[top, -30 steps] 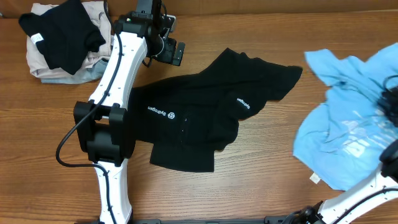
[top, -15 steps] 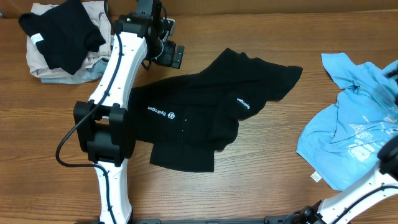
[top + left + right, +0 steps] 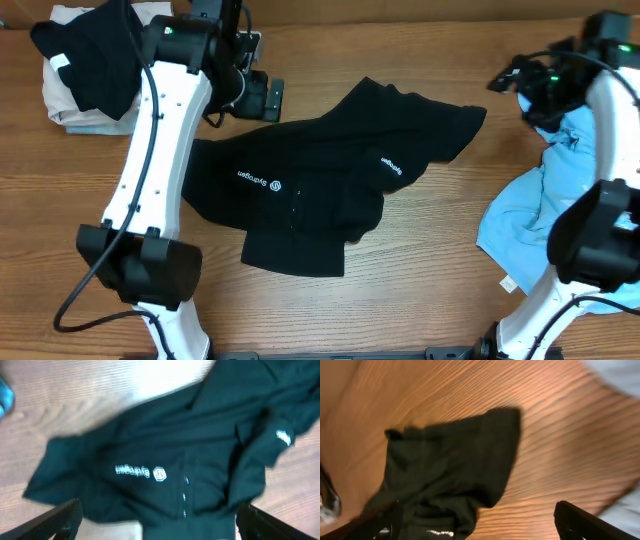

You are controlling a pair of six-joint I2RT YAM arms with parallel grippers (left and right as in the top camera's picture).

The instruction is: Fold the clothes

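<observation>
Next, I move my right gripper to the black T-shirt's end (image 3: 473, 122) (image 3: 507, 445) that is nearest the light blue T-shirt and close it there.
A large black T-shirt (image 3: 320, 180) with small white logo lettering lies crumpled in the middle of the wooden table. It also shows in the left wrist view (image 3: 165, 455) and the right wrist view (image 3: 445, 470). A light blue T-shirt (image 3: 555, 205) with a white tag lies bunched at the right. My left gripper (image 3: 262, 97) hovers over the black shirt's back left edge, open and empty (image 3: 160, 527). My right gripper (image 3: 515, 78) is above bare table between the two shirts, open and empty (image 3: 482, 525).
A pile of black and beige clothes (image 3: 90, 65) sits at the back left corner. The left arm (image 3: 150, 170) reaches over the table's left side. The right arm (image 3: 600, 150) reaches over the blue shirt. Bare wood (image 3: 420, 270) shows at the front.
The blue shirt's back left corner has shifted a little to the right. The right arm has swung into view at the back right. The left arm has moved a little to the left.
</observation>
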